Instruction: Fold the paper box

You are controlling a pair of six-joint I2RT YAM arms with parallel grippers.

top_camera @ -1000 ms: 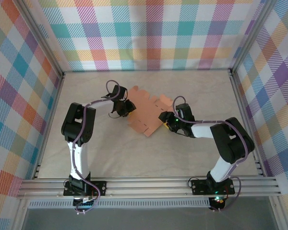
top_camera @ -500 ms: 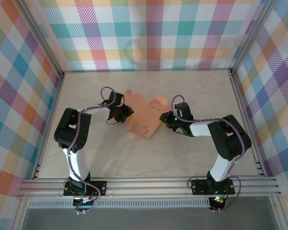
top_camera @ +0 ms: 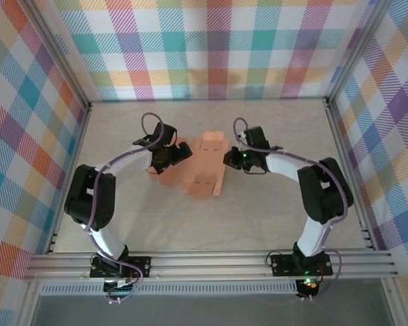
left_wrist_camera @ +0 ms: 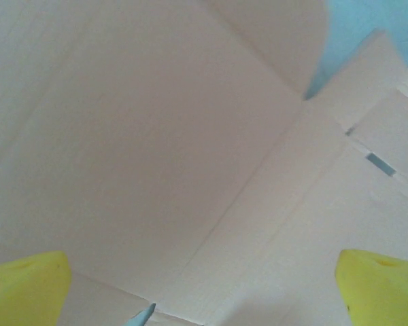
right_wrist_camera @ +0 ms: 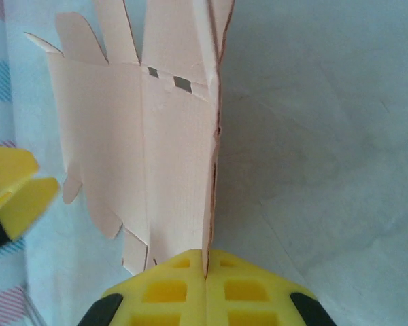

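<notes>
I will release and grasp the sheet's edge nearer its middle [right_wrist_camera: 216,153] before folding, as my right gripper holds it near one end.
The paper box [top_camera: 202,166] is a salmon-orange die-cut sheet with tabs, lying partly raised mid-table between the two arms. My right gripper [top_camera: 228,159] is at its right edge. In the right wrist view the yellow pads [right_wrist_camera: 170,292] of the right gripper [right_wrist_camera: 206,275] are shut on the card's [right_wrist_camera: 149,149] thin edge, and the sheet spreads out to the left ahead of them. My left gripper [top_camera: 175,155] is at the sheet's left side. In the left wrist view the left gripper [left_wrist_camera: 204,299] is open, its yellow fingers [left_wrist_camera: 24,288] far apart, and the card [left_wrist_camera: 190,170] is very close. The left fingers [right_wrist_camera: 17,193] also show beside the sheet.
The pale table [top_camera: 258,210] is ringed by plaid walls [top_camera: 217,47] and aluminium rails [top_camera: 211,261] along the front edge. Bare table surface lies in front of the sheet and to both sides.
My right gripper has shut on the sheet's right edge and my left gripper has opened wide. Both grippers have risen and the sheet has turned.
</notes>
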